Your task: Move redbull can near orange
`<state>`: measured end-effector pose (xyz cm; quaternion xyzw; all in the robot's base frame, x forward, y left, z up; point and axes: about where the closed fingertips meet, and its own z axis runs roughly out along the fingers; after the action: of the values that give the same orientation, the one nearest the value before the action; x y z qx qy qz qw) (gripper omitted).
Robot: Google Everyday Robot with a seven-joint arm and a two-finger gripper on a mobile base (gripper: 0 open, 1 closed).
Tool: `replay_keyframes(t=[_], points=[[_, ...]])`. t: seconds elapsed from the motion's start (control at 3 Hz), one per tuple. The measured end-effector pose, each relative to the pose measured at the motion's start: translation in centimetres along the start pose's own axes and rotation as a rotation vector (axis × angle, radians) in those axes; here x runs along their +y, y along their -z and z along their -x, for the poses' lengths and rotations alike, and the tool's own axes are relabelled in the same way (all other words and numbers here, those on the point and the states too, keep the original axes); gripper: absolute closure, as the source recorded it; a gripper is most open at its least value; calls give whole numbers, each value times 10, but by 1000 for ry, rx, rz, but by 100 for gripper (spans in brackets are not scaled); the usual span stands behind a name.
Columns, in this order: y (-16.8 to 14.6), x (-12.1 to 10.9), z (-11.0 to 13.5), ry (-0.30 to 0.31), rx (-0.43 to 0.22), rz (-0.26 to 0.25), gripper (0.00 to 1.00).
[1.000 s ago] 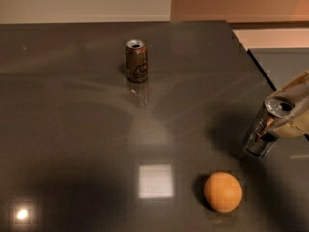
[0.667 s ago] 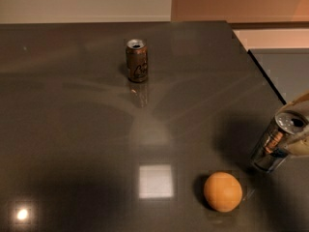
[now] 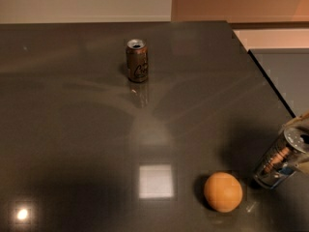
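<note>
I need to release the redbull can on the dark table (image 3: 256,187) with my gripper, so close beside the orange that they touch, toward the table's diagonal edge.
The redbull can (image 3: 279,161), slim and silver with a blue patch, leans with its top to the right at the table's right edge. Its lower end is at or just above the tabletop. My gripper (image 3: 296,145) comes in from the right frame edge and is shut on the can's upper part; most of the gripper is out of view. The orange (image 3: 222,191) lies on the dark table just left of the can's base, a small gap apart.
A wider brown-gold can (image 3: 137,60) stands upright at the back middle of the dark glossy table (image 3: 72,129). The table's right edge (image 3: 263,71) runs diagonally, with a lighter floor beyond it. Light reflections show on the tabletop.
My gripper has carried the redbull can toward the front of the table and slightly right, lower in view, so it ends up just right of the orange. The orange and the brown can have not moved.
</note>
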<state>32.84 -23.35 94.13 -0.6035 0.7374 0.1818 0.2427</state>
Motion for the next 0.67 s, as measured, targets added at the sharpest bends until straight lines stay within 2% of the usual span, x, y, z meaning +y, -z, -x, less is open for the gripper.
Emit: replay_keyframes(t=[0.67], points=[[-11, 2, 2, 36, -24, 41, 100]])
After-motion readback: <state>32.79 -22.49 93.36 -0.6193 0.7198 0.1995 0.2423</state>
